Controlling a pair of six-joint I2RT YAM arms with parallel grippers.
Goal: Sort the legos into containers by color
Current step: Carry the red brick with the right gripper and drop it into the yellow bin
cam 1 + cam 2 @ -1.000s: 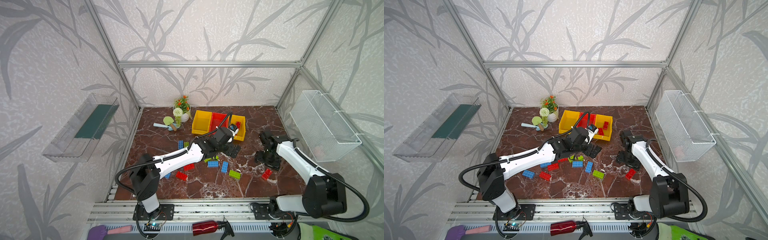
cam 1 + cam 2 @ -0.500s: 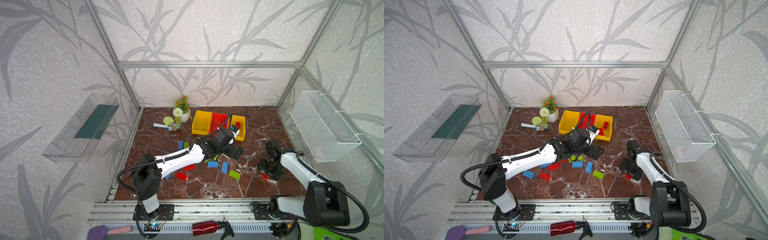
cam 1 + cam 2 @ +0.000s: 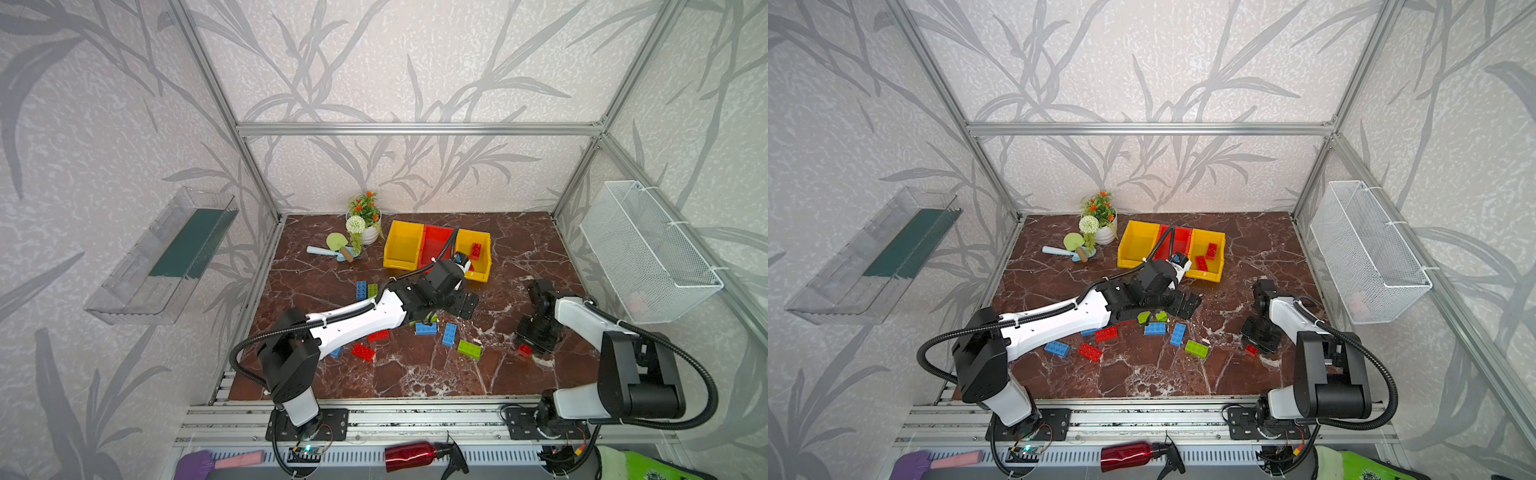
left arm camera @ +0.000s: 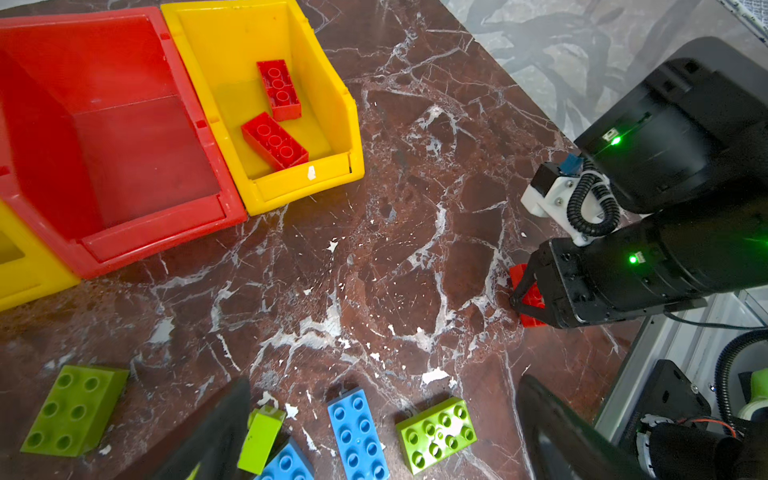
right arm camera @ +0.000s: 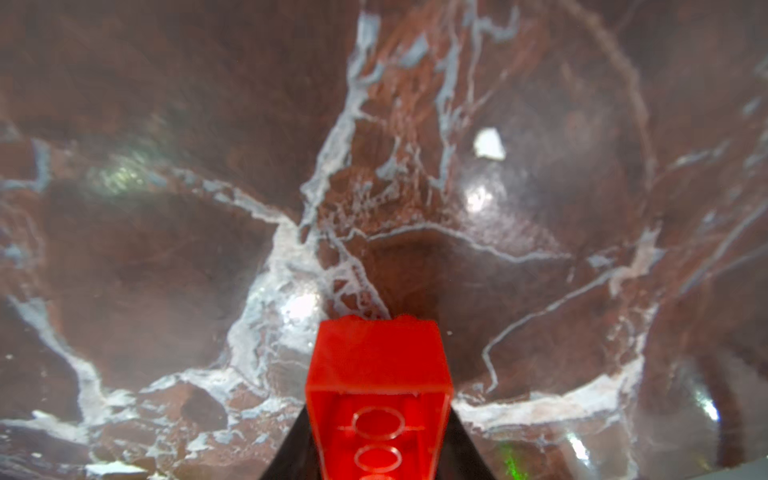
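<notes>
My right gripper has the red lego, still down at the floor. I will put it down in the yellow bin holding red legos [image 3: 477, 261], toward its outer front corner.
Three joined containers stand at the back: a yellow bin [image 3: 402, 246], a red bin [image 3: 433, 244] and a yellow bin [image 4: 324, 87] holding two red legos [image 4: 275, 141]. Blue [image 3: 449, 334], green [image 3: 469, 349] and red legos [image 3: 363, 351] lie scattered mid-floor. My left gripper [image 4: 384, 399] hangs open above a blue lego [image 4: 358, 432] and a green lego [image 4: 436, 434], with nothing between its fingers. At the right, my right gripper [image 5: 378, 436] is shut on a red lego [image 5: 378, 365] down at the floor [image 3: 524, 350], its hollow underside facing the wrist camera.
A flower pot [image 3: 365, 226] and a toy shovel [image 3: 332, 245] sit left of the bins. A white wire basket [image 3: 648, 249] hangs on the right wall and a clear tray [image 3: 166, 257] on the left wall. A red spray bottle [image 3: 415, 456] lies past the front rail.
My right gripper came down toward the front onto the red lego and shut on it. The left arm drew back a little from the bins and stayed open.
</notes>
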